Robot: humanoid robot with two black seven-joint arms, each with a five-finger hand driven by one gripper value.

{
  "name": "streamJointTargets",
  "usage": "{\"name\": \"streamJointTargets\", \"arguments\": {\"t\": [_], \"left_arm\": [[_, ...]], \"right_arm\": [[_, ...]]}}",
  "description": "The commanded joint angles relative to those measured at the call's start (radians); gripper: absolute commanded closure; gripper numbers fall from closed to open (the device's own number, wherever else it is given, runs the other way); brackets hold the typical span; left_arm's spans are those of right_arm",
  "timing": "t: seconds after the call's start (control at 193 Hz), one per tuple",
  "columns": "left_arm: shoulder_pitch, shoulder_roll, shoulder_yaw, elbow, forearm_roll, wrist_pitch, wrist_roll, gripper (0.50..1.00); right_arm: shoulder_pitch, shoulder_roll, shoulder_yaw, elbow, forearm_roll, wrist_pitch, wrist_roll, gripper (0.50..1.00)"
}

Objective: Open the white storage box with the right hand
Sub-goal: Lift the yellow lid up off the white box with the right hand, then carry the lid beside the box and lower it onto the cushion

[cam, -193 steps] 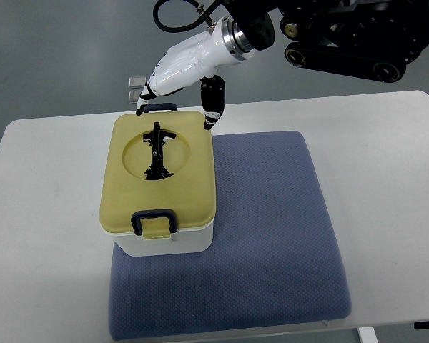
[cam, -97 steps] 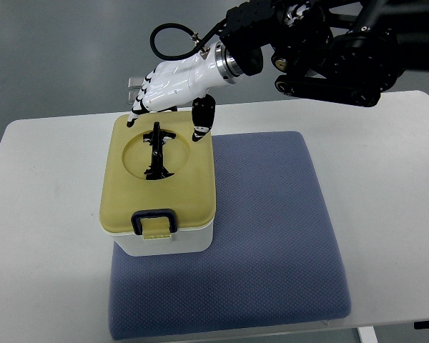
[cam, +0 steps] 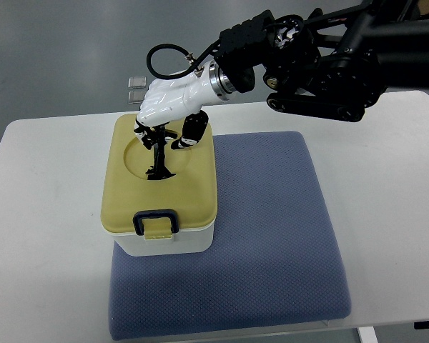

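My right gripper is going to put the yellow lid, still shut on the box, down on the bare blue mat (cam: 282, 214) next to the white storage box.
The white storage box (cam: 166, 247) stands on the left part of a blue mat, with its yellow lid (cam: 194, 191) shut. A black fold-up handle (cam: 158, 161) sits in the lid's round recess. A dark blue latch (cam: 154, 220) closes the front edge. My right hand (cam: 161, 137), white with black fingertips, reaches in from the upper right and is down on the far half of the lid. Its fingers (cam: 140, 128) are left of the handle's far end and its thumb (cam: 189, 138) is right of it, still apart. The back latch is hidden under the hand.
The blue mat (cam: 272, 236) lies on a white table (cam: 50, 214). My black right arm (cam: 329, 61) spans the upper right. A small silver object (cam: 135, 87) shows beyond the table's far edge.
My right hand has moved from behind the box's back edge down and forward onto the lid, and now straddles the far end of the black handle.
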Motion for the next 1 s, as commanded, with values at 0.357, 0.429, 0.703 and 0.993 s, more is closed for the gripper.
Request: {"name": "streamJointTargets", "arguments": {"t": [0.357,0.429,0.703,0.993], "left_arm": [[0.0,0.0,0.0,0.003,0.0,0.0,0.0,0.5],[0.0,0.0,0.0,0.003,0.0,0.0,0.0,0.5],[0.0,0.0,0.0,0.003,0.0,0.0,0.0,0.5],[0.0,0.0,0.003,0.0,0.0,0.0,0.0,0.5]], "right_arm": [[0.062,-0.008,0.022,0.005,0.02,-0.015,0.002,1.0],[0.097,-0.024,0.034,0.01,0.023,-0.015,0.003,1.0],[0.162,-0.229,0.048,0.082,0.024,0.025,0.028,1.0],[0.149,-0.588,0.015,0.234,-0.035,0.102,0.036,1.0]]}}
